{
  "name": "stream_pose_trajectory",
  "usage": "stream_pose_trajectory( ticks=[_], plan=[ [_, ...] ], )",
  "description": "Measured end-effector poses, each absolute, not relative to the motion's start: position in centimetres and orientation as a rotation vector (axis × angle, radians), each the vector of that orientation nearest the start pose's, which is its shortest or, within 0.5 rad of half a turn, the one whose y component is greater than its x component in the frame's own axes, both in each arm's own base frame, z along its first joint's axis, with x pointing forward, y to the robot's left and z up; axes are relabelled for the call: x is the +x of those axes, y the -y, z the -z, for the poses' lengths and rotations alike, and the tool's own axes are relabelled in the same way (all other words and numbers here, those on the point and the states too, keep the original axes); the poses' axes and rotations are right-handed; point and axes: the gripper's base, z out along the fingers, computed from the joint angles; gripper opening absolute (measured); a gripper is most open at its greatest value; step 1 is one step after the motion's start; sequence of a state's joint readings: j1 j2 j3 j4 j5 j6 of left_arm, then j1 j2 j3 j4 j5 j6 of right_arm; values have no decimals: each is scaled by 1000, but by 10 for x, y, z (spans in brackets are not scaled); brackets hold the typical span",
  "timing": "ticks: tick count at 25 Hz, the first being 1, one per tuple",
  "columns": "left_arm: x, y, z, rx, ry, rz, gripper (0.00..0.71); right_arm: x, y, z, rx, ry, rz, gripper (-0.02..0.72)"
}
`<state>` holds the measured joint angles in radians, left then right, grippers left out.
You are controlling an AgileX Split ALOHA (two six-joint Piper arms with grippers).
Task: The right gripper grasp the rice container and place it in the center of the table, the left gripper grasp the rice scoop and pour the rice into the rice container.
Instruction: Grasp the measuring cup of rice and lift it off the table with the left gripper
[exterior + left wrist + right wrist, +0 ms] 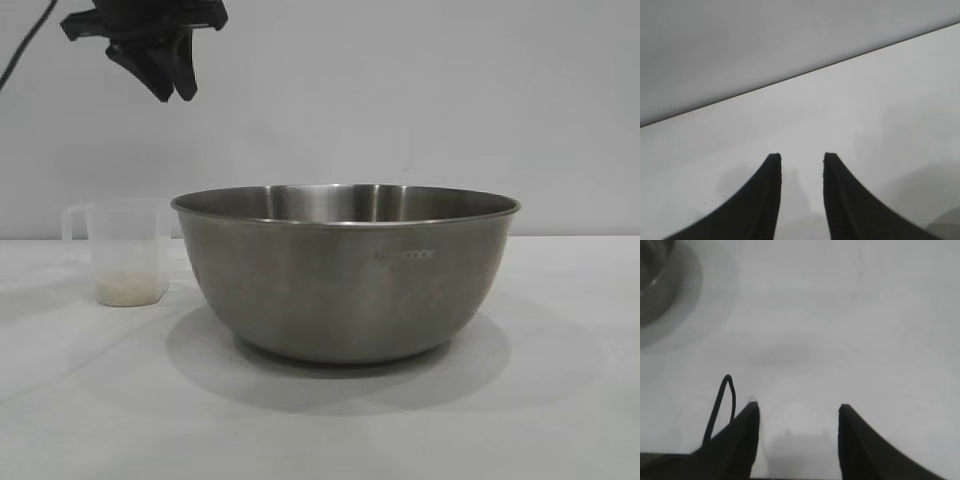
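Next, my left gripper moves down to the rice scoop's handle (68, 221), on the side away from the rice container, and closes there.
The rice container (345, 275), a large steel bowl, stands upright in the middle of the white table (560, 400). The rice scoop (125, 250), a small translucent cup, stands just left of it with white rice (130, 288) in its bottom. My left gripper (170, 95) hangs high above the scoop, touching nothing. In the left wrist view it (801, 157) is open and empty over bare table. My right gripper (799, 407) is open and empty above the table. The bowl's edge (650, 280) shows off to one side of it. The right gripper is out of the exterior view.
A plain grey wall (450, 100) runs behind the table. The table's far edge (790, 79) shows in the left wrist view. A black cable loop (722, 400) hangs beside the right gripper's finger.
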<state>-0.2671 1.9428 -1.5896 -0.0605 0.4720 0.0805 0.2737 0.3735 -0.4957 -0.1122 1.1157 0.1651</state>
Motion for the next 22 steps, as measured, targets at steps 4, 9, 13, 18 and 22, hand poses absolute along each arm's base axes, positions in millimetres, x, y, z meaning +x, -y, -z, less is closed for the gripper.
stream_pose_trajectory(
  ticks=[4, 9, 13, 18, 22],
  plan=[
    [417, 116, -272, 337, -2225, 154, 179, 45, -4, -265, -185, -2441, -51, 306],
    [373, 102, -266, 280, -2096, 171, 179, 42, -4, -265, -205, -2426, -52, 306],
    [322, 88, -243, 239, -1922, 166, 179, 42, -4, -264, -205, -2432, -53, 306],
    [270, 72, -203, 177, -1779, 172, 221, 42, -4, -264, -205, -2432, -56, 306],
    [249, 64, -180, 166, -1753, 162, 224, 42, -4, -264, -205, -2432, -56, 306]
  ],
)
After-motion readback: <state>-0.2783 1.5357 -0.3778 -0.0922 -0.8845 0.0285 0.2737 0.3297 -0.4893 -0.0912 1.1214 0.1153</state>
